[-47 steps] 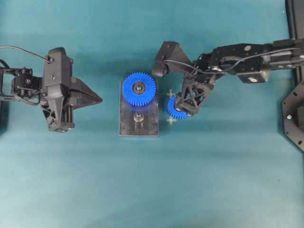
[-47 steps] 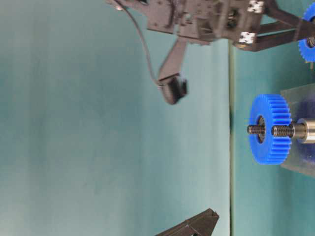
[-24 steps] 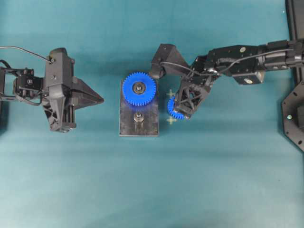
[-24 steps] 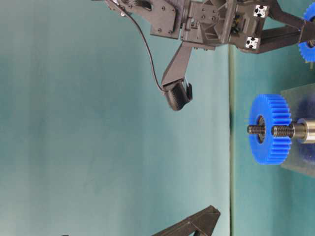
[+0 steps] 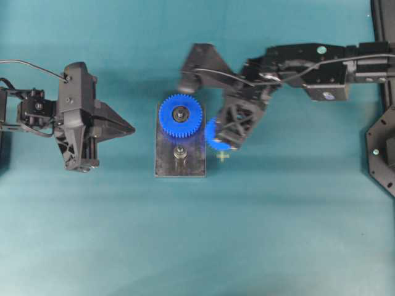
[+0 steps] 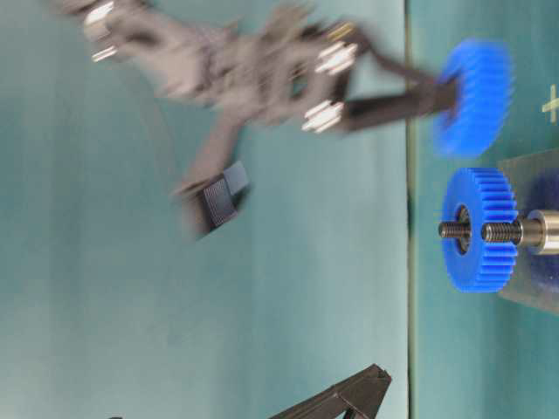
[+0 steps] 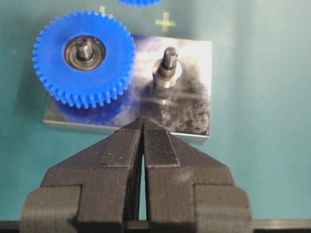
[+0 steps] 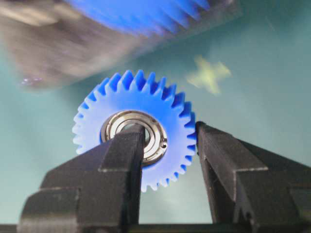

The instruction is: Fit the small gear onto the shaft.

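Note:
My right gripper will let go of the small gear on the dark grey plate's bare shaft (image 5: 180, 152), next to the bigger blue gear.
My right gripper (image 5: 225, 139) is shut on the small gear (image 5: 215, 134), a bright-blue toothed wheel with a silver bearing hub. One finger sits in the hub hole and the other presses on the outer teeth (image 8: 190, 127). The small gear (image 6: 476, 96) hangs above the table beside the plate's right edge, blurred by motion. The shaft (image 5: 179, 152) stands bare on the dark grey plate (image 5: 166, 165); in the left wrist view the shaft (image 7: 168, 65) is right of the larger gear. My left gripper (image 5: 131, 129) is shut and empty, left of the plate.
A larger blue gear (image 5: 181, 115) sits on the plate's far peg, close beside the shaft. A pale cross mark (image 5: 223, 156) lies on the teal mat right of the plate. A black frame (image 5: 381, 148) stands at the right edge.
The right gripper closed on the small gear, lifted it off the mat and carried it left toward the plate. The left arm has stayed put.

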Action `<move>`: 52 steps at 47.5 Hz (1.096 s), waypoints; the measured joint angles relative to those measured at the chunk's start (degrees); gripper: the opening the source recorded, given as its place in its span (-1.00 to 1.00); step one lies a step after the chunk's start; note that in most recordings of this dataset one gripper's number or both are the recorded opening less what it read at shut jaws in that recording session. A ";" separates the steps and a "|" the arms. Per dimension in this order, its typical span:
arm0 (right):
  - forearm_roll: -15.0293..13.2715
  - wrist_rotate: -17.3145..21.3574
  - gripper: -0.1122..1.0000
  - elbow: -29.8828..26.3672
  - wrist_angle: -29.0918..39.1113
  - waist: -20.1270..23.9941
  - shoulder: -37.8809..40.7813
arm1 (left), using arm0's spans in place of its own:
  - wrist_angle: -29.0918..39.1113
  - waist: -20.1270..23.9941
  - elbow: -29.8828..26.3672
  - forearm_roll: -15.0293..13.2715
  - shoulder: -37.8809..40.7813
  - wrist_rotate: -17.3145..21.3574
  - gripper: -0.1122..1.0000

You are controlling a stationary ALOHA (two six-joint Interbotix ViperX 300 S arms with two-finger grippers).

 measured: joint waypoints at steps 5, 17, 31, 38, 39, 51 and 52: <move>0.09 0.00 -0.13 -4.39 1.23 0.97 1.67 | -0.09 0.00 0.00 0.00 0.09 -0.09 -0.80; 0.09 0.00 -0.13 -11.43 2.90 2.46 8.00 | 0.00 -0.09 0.88 0.00 -0.18 -0.09 -0.80; 0.18 0.00 -0.13 -15.82 3.96 3.96 11.60 | 0.00 0.00 2.20 0.00 -1.58 -0.09 -0.80; 0.18 0.00 -0.13 -16.35 4.48 4.39 12.48 | 0.00 0.00 3.16 0.00 -3.08 -0.18 -0.80; 0.18 0.00 -0.13 -16.35 4.48 4.31 12.48 | 0.09 -0.09 3.25 0.00 -3.25 -0.18 -0.80; 0.26 0.09 -0.13 -16.61 4.57 4.31 12.92 | 0.00 0.00 3.69 0.00 -4.22 -0.18 -0.80; 0.26 0.00 -0.13 -16.61 4.66 4.31 12.92 | 0.00 -0.09 3.69 0.00 -4.22 -0.18 -0.80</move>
